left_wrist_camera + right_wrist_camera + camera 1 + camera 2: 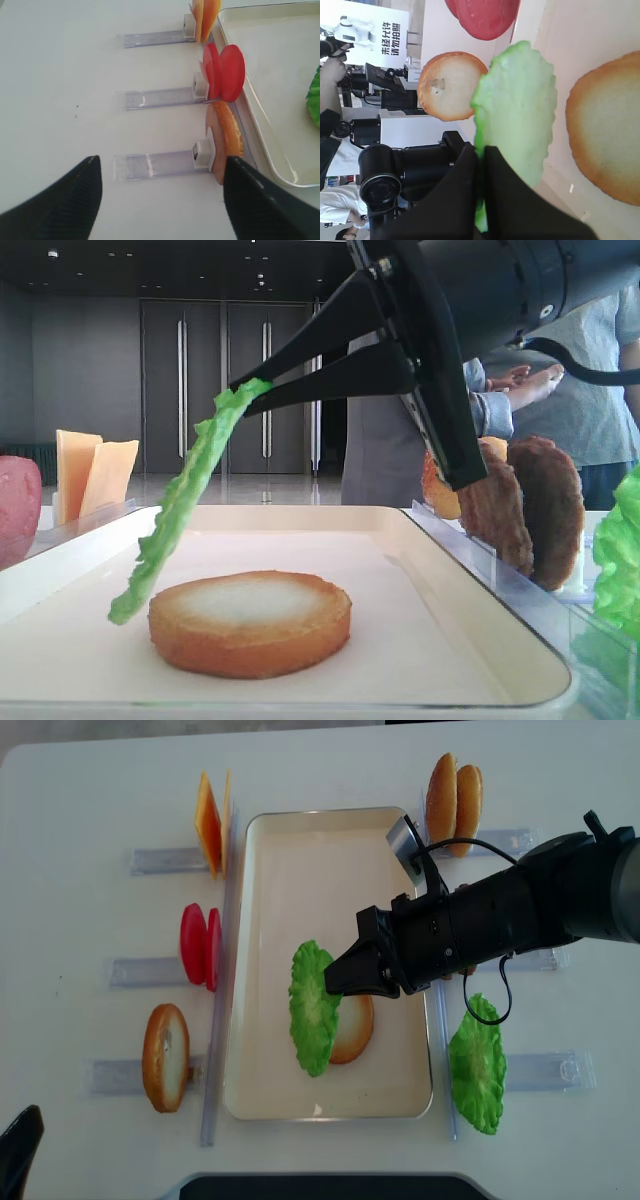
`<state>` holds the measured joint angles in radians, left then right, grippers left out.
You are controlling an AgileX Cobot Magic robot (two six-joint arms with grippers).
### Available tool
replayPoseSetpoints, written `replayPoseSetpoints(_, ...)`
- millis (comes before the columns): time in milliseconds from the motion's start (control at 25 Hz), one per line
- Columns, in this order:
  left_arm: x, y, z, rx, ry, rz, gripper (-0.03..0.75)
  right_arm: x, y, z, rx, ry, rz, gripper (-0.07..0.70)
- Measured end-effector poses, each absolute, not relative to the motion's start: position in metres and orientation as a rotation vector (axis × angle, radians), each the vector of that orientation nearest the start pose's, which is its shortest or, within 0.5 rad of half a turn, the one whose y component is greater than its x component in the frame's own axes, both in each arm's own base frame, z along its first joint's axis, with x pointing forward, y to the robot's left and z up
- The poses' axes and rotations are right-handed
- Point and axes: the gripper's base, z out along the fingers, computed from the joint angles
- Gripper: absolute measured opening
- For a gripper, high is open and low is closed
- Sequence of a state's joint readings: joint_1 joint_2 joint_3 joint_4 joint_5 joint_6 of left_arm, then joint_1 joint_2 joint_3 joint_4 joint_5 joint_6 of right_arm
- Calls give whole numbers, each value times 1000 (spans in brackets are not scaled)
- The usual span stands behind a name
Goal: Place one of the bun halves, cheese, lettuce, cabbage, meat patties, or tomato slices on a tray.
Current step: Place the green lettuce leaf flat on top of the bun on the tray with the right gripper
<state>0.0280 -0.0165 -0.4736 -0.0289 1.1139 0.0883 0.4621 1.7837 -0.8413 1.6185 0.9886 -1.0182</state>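
Next, my right gripper releases the lettuce flat on top of the pale-faced bun half (340, 1020) (620, 131) in the cream tray.
My right gripper (333, 982) (245, 395) (481, 152) is shut on the top edge of a bright-green lettuce (313, 1005) (180, 510) (517, 110). The leaf hangs tilted over the cream tray (300, 870) (60, 640). Its lower end is beside a flat, pale-faced bun half (358, 1030) (250, 625) (610, 135) lying on the tray; whether they touch I cannot tell. My left gripper (160, 200) stands open over bare table, left of the tray, near a holder with another bun half (227, 140) (165, 1043).
Clear holders flank the tray. On the left stand cheese (210, 820) (90, 475) and tomato slices (200, 945) (225, 72). On the right are meat patties (520, 505), a second lettuce (478, 1065) and two orange-brown discs (455, 800). People stand behind.
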Motion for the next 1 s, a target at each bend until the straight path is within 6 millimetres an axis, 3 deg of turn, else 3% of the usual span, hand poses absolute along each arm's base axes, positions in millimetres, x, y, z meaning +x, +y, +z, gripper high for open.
replayPoseSetpoints(1000, -7, -3, 266, 66, 2106, 35, 575, 250, 207, 178, -305, 2510, 1621, 8)
